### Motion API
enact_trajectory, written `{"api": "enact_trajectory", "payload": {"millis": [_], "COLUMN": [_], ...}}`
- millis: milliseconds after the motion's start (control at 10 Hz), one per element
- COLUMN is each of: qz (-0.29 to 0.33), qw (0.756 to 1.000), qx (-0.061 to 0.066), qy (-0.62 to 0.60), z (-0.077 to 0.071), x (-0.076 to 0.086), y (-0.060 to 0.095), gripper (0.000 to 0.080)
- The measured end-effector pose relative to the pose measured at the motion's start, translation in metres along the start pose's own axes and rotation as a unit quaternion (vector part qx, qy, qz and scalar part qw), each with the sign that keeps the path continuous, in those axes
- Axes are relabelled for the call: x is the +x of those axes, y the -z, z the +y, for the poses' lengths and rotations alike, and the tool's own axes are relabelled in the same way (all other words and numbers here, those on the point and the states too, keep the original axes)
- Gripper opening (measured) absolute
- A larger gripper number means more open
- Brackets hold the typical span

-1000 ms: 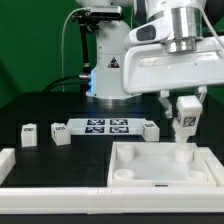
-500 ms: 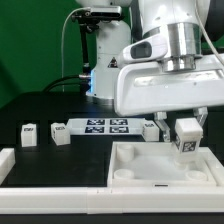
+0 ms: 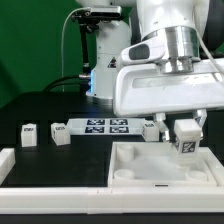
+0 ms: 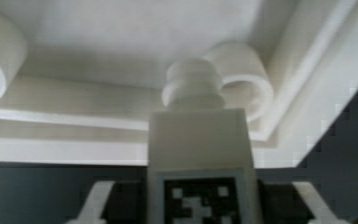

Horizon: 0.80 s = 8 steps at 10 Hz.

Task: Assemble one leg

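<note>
Next, my gripper lets go of the leg upright into the tray's near corner socket (image 3: 197, 174) (image 4: 247, 96), which is the socket closest below the leg.
My gripper (image 3: 185, 135) is shut on a leg (image 3: 185, 137), a small white blocky peg with a black-and-white tag on its face. It holds the leg upright over the near right corner of the large white square tray (image 3: 150, 172) on the exterior view's right. In the wrist view the leg (image 4: 201, 150) points down at a round corner socket (image 4: 247, 85) of the tray (image 4: 87, 120). Its tip is just to the left of the socket in that view, not inside it. My fingers (image 4: 101, 200) flank the leg's tagged end.
Two loose legs (image 3: 28, 134) (image 3: 58, 133) lie on the black table at the exterior view's left. The marker board (image 3: 105, 126) lies behind the tray with another leg (image 3: 149, 128) at its end. A white part (image 3: 6, 159) sits at the left edge.
The arm has swung and come lower, carrying the leg down toward the tray's corner socket. In the last half second it barely moved.
</note>
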<state>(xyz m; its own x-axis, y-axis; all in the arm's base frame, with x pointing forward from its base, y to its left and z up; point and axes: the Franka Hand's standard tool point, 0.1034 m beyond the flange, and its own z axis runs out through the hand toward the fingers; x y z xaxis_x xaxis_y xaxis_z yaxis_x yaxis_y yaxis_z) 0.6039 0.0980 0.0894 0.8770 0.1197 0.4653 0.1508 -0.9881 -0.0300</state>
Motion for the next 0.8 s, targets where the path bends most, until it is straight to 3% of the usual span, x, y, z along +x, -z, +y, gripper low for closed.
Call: {"api": "enact_trajectory", "payload": {"millis": [400,500,600,800], "qz": [0.059,0.077,0.048,0.054], "qw": [0.998,0.997,0.999,0.998], "qx": [-0.009,-0.012,-0.005,-0.006], "qy": [0.006,0.007,0.008,0.008], "z": [-0.002,-0.003,-0.007,-0.008], "x": [0.011,0.006,-0.003,-0.003], "y": [0.012,0.007,-0.001,-0.009], "gripper": [0.0290,0.0290,0.0290,0.0290]}}
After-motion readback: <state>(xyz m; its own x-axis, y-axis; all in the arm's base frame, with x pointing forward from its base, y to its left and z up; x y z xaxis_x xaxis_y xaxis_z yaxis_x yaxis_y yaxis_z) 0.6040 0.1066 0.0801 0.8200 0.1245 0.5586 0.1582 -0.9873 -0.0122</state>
